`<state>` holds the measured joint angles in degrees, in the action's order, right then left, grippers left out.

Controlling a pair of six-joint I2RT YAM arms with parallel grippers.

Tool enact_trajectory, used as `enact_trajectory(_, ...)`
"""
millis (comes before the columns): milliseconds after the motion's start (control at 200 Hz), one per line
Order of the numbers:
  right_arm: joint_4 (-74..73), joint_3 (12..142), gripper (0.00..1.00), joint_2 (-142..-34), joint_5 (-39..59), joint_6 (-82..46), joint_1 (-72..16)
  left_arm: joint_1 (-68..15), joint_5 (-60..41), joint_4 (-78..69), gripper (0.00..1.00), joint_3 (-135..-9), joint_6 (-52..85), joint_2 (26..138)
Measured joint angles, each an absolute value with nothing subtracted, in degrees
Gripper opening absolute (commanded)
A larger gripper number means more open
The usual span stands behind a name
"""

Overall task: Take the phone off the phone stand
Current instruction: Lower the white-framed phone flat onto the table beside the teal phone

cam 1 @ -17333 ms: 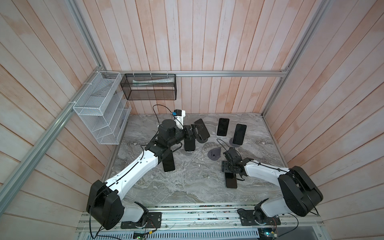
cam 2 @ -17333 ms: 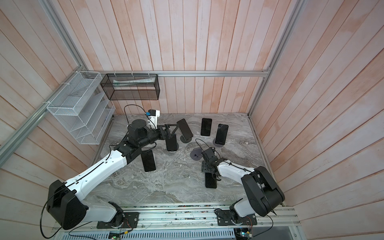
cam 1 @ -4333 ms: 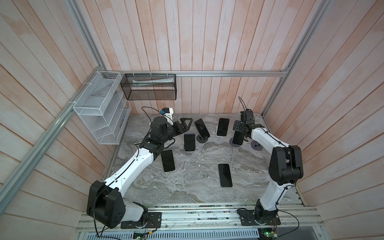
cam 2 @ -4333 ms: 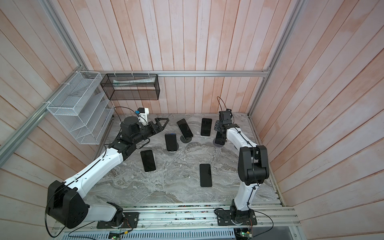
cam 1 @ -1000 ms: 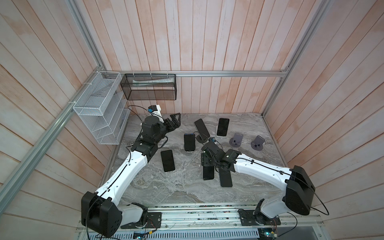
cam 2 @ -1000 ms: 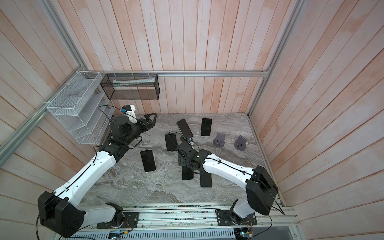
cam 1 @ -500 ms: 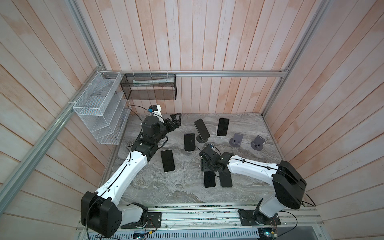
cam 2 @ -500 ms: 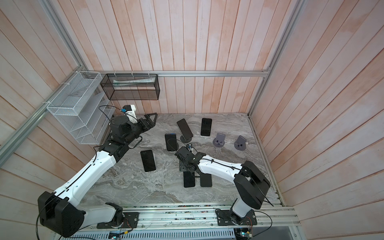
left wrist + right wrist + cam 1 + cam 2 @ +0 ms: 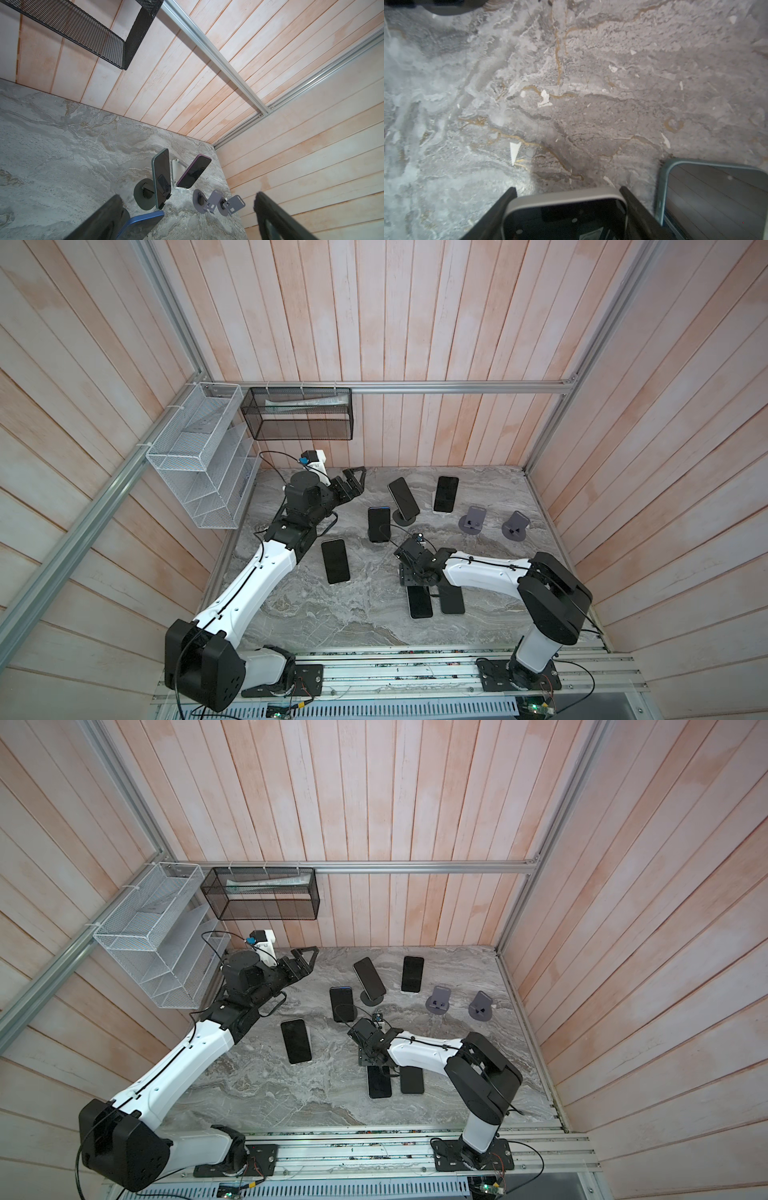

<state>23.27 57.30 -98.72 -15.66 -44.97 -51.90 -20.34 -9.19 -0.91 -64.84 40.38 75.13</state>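
The robot's right gripper needs to lay the silver-edged phone, now low at the table's front middle, down flat on the table (image 9: 418,597) next to the teal-edged phone.
My right gripper (image 9: 409,574) (image 9: 370,1056) is low at the table's front middle, shut on a silver-edged phone (image 9: 419,602) (image 9: 564,216). One finger (image 9: 500,209) presses each long side. That phone lies flat beside a teal-edged phone (image 9: 452,599) (image 9: 716,197). Further back, a blue phone (image 9: 379,522), a dark phone (image 9: 403,497) on a round dark phone stand (image 9: 405,517) and a purple phone (image 9: 445,493) (image 9: 194,172) lean on stands. My left gripper (image 9: 353,485) (image 9: 187,195) hangs open and empty at the back left.
Two empty grey stands (image 9: 471,521) (image 9: 515,526) sit at the back right. Another phone (image 9: 335,560) lies flat left of centre. A white wire rack (image 9: 199,456) and a black mesh basket (image 9: 299,414) hang on the back-left walls.
My right gripper has carried the silver-edged phone toward the front and lowered it beside the teal-edged phone. The left arm has drawn back a little to the left.
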Motion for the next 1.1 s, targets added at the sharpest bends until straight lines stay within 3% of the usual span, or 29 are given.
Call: enact_trajectory(1100, 19.9, 55.6, 0.74, -101.8, -23.7, -52.4, -52.4, -20.3, -10.5, -0.9, 1.00, -64.8, 41.3, 76.1)
